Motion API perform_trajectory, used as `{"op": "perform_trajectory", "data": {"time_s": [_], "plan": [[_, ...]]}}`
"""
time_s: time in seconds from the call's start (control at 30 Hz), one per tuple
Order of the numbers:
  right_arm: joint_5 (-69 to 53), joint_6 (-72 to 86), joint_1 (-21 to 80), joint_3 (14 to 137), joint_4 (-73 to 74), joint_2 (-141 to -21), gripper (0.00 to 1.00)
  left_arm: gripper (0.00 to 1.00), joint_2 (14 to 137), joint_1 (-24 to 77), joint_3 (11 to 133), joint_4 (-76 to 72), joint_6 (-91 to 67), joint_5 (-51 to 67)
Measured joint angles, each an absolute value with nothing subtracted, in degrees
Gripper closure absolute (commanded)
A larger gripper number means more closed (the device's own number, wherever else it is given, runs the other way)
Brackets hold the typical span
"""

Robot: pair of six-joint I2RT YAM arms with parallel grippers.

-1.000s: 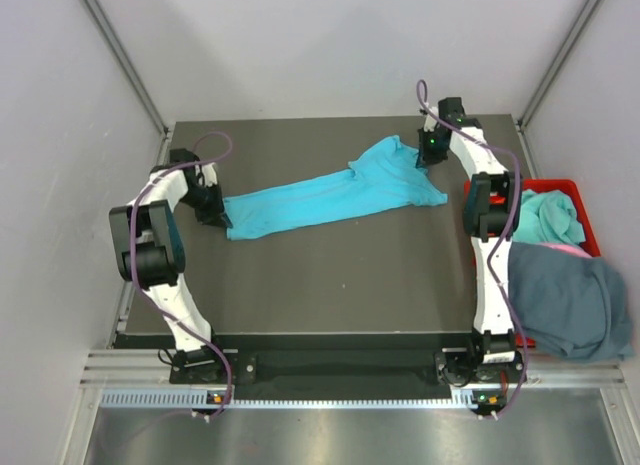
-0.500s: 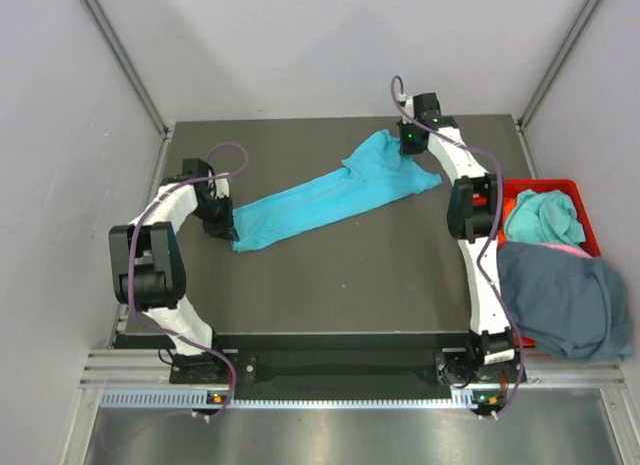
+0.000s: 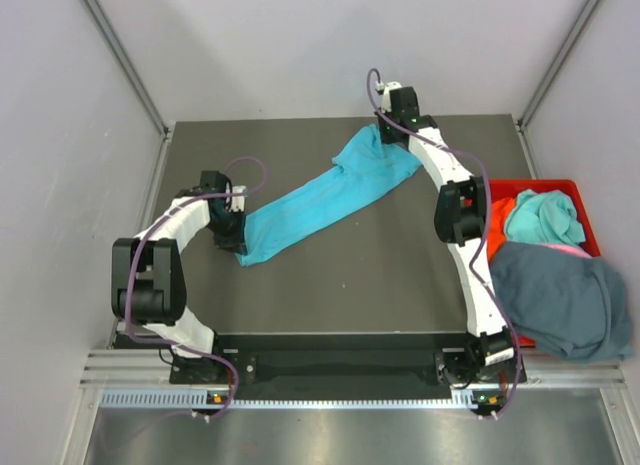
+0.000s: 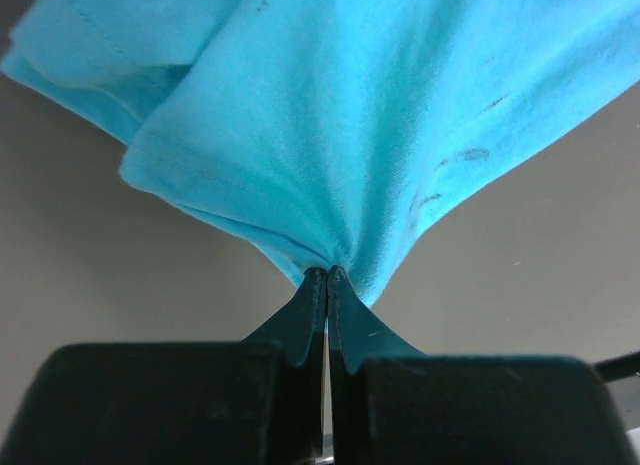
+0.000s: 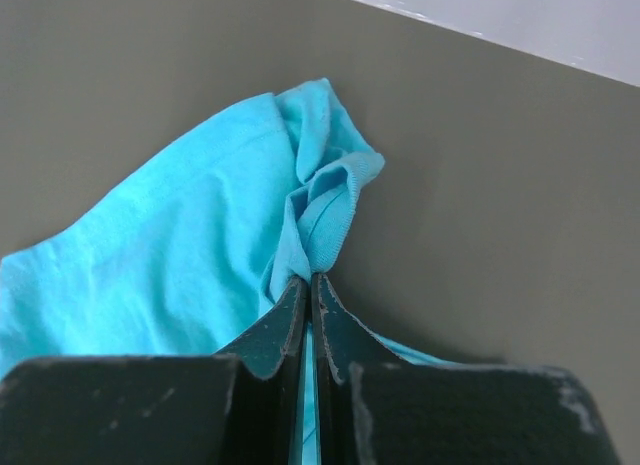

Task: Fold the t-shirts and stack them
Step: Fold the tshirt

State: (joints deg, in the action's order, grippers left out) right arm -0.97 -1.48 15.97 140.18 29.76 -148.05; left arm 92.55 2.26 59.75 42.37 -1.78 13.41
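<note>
Next, I grip the t-shirt's near end (image 3: 257,251) again with my left gripper and swing that end toward the table's front edge, because the stretched turquoise t-shirt lies at a slant across the table.
A bright turquoise t-shirt (image 3: 320,196) is stretched in a long diagonal band across the dark table (image 3: 340,285), from the left middle to the far middle. My left gripper (image 3: 237,235) is shut on its near-left end, the cloth fanning out from the pinched jaws (image 4: 328,273). At the far end my right gripper (image 3: 393,132) is shut on a bunched hem of the same t-shirt (image 5: 150,255), cloth folded right at the jaw tips (image 5: 311,278). A second turquoise t-shirt (image 3: 545,215), a slate blue-grey t-shirt (image 3: 565,300) and a sliver of a pinkish t-shirt (image 3: 570,249) lie at the right.
A red plastic bin (image 3: 572,188) stands on the table's right side, with the spare shirts in and over it. Grey walls close in on the left, back and right. Purple cables loop over both arms.
Both grippers have carried the turquoise t-shirt: the right one moved left along the far edge, the left one moved right and nearer. The shirt now runs more steeply and narrower.
</note>
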Motion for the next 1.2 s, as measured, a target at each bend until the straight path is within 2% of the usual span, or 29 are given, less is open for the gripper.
{"op": "perform_trajectory", "data": {"time_s": [0.3, 0.33, 0.4, 0.43, 0.47, 0.53, 0.63, 0.83, 1.0, 1.2], "plan": [[1.48, -1.54, 14.09, 140.29, 28.62, -149.80, 1.00, 1.00, 89.80, 2.15, 58.74, 41.15, -1.83, 12.49], [1.67, -1.54, 14.04, 140.29, 28.60, -150.04, 0.89, 0.98, 89.65, 2.15, 58.52, 41.12, -1.83, 12.49], [2.15, -1.41, 13.78, 140.33, 28.36, -150.43, 0.68, 0.71, 89.47, 2.15, 58.24, 41.12, -1.61, 12.45], [2.42, -1.56, 13.72, 140.33, 28.36, -150.50, 0.47, 0.49, 89.34, 2.15, 58.15, 41.12, -1.56, 12.36], [2.66, -1.30, 13.69, 140.33, 28.38, -150.54, 0.41, 0.45, 89.06, 2.15, 58.02, 41.08, -1.28, 12.27], [3.03, -1.74, 13.61, 140.09, 28.21, -150.52, 0.34, 0.40, 87.88, 2.15, 57.65, 41.15, -1.74, 12.12], [3.40, -1.37, 13.28, 136.66, 27.16, -149.03, 0.30, 0.40, 84.55, 2.15, 57.58, 41.10, -1.78, 11.77], [2.76, 0.69, 12.84, 125.82, 26.94, -142.34, 0.30, 0.45, 82.74, 2.15, 58.78, 41.23, -1.54, 12.82], [-1.69, 4.23, 12.58, 118.21, 26.63, -134.96, 0.30, 0.51, 89.69, 2.87, 62.94, 42.28, -0.86, 15.35], [-6.74, 7.18, 12.58, 114.06, 25.80, -131.76, 0.31, 0.56, 100.36, 4.25, 66.61, 42.74, 0.62, 17.23]]}}
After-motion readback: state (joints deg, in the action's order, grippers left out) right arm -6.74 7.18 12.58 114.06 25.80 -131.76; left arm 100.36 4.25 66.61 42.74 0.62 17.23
